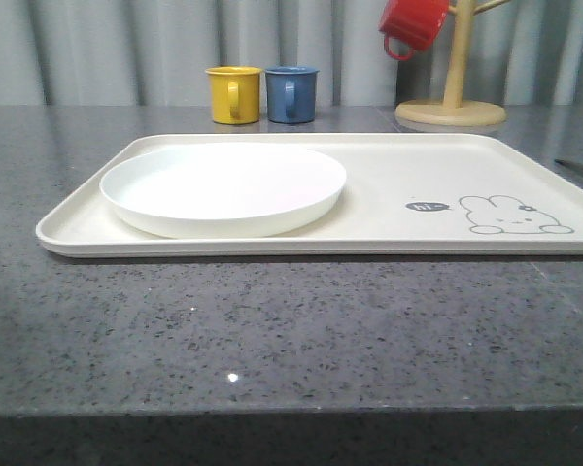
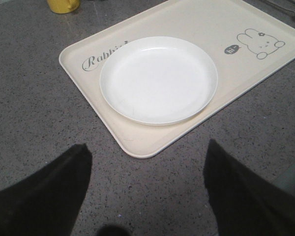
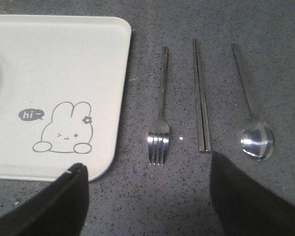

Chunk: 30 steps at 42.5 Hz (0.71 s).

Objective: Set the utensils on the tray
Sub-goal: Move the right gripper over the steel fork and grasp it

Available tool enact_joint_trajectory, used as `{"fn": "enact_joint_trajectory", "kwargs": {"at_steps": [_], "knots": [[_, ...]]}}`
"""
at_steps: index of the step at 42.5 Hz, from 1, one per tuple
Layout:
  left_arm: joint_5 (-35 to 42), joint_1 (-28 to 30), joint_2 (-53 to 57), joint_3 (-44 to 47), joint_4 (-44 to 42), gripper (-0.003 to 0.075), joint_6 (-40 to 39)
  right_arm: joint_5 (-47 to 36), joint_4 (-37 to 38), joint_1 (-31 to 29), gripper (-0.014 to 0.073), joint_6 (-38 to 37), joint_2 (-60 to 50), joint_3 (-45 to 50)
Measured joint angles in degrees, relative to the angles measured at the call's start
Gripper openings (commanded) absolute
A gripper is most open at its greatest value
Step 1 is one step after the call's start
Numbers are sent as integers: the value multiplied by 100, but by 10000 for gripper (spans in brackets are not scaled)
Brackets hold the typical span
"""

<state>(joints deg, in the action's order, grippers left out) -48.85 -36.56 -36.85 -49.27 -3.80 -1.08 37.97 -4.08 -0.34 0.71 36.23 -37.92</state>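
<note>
The robot's right gripper should next move to the middle of the fork's handle [image 3: 162, 102], beside the tray, and close there.
The cream tray [image 1: 389, 209] with a rabbit drawing lies across the dark stone table, also seen as the tray [image 2: 152, 19] and the tray [image 3: 49, 64]. Beside the tray's right end, on the bare counter, lie the utensils side by side: a silver fork [image 3: 160, 123], a pair of chopsticks [image 3: 201, 98] and a spoon [image 3: 253, 128]. My right gripper [image 3: 146, 169] hovers open above the counter just short of the fork's tines, holding nothing. My left gripper [image 2: 147, 152] hangs open over the counter off the tray's near left corner, with nothing between its fingers.
A round white plate [image 1: 223, 187] rests on the tray's left half. Behind the tray stand a yellow mug [image 1: 233, 94] and a blue mug [image 1: 291, 93]. A wooden mug tree [image 1: 453, 97] at the back right carries a red mug [image 1: 412, 23].
</note>
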Motion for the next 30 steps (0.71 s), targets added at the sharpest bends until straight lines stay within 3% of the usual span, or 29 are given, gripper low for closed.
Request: {"fn": "enact_joint_trajectory", "kwargs": {"at_steps": [15, 30], "knots": [[0, 0, 69, 66, 0, 482, 0, -139, 0, 0, 542, 0, 25, -17], [0, 0, 69, 66, 0, 482, 0, 1020, 0, 0, 542, 46, 1249, -863]]}}
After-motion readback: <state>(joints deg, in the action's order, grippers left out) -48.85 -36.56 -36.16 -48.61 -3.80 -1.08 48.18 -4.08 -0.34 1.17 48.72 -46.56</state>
